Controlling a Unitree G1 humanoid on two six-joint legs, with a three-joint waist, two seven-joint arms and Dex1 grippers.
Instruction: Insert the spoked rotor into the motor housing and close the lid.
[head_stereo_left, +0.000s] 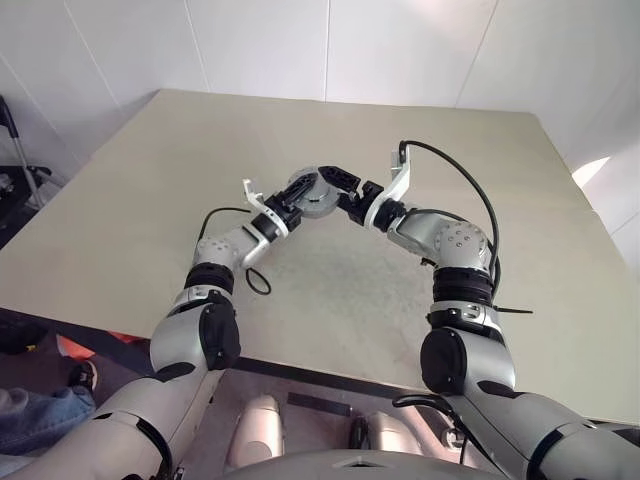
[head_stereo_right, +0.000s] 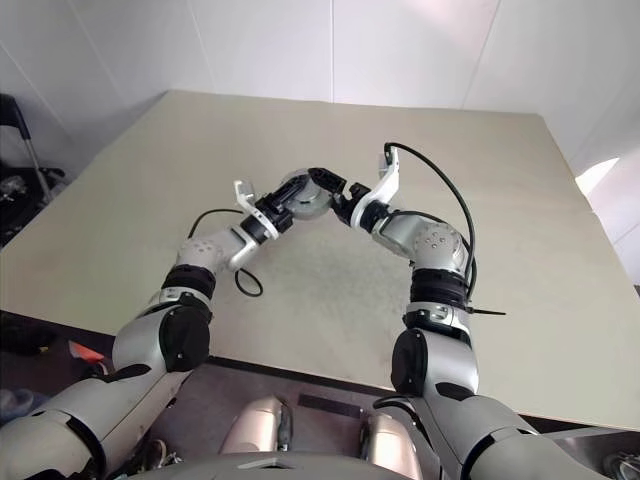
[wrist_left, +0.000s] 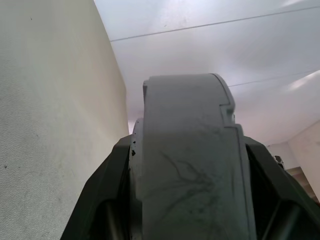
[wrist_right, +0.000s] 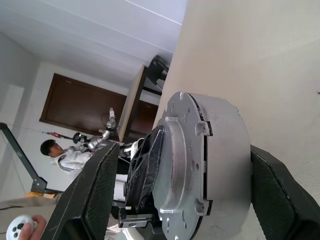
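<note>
The robot's left gripper should set the motor housing down on the bare beige table (head_stereo_left: 206, 214), just outward from that gripper's wrist.
The motor housing (head_stereo_left: 318, 197), a grey round drum, hangs above the middle of the table. My left gripper (head_stereo_left: 298, 196) is shut on it, its dark fingers (wrist_left: 102, 200) pressed against both sides of the grey body (wrist_left: 187, 160). A flat silvery face with small tabs, seemingly the lid (wrist_right: 182, 165), sits on the housing (wrist_right: 225, 155) on the upper side. My right gripper (head_stereo_left: 342, 186) faces the housing from the other side and is open, its fingers (wrist_right: 285, 200) spread wider than the drum. The spoked rotor is hidden.
The beige table (head_stereo_left: 450, 160) stretches far and to both sides, with its front edge close to me. A black cable loop (head_stereo_left: 258, 282) hangs by my left forearm. A person (wrist_right: 55, 150) stands far off, and a hand (wrist_right: 20, 227) holds a white controller.
</note>
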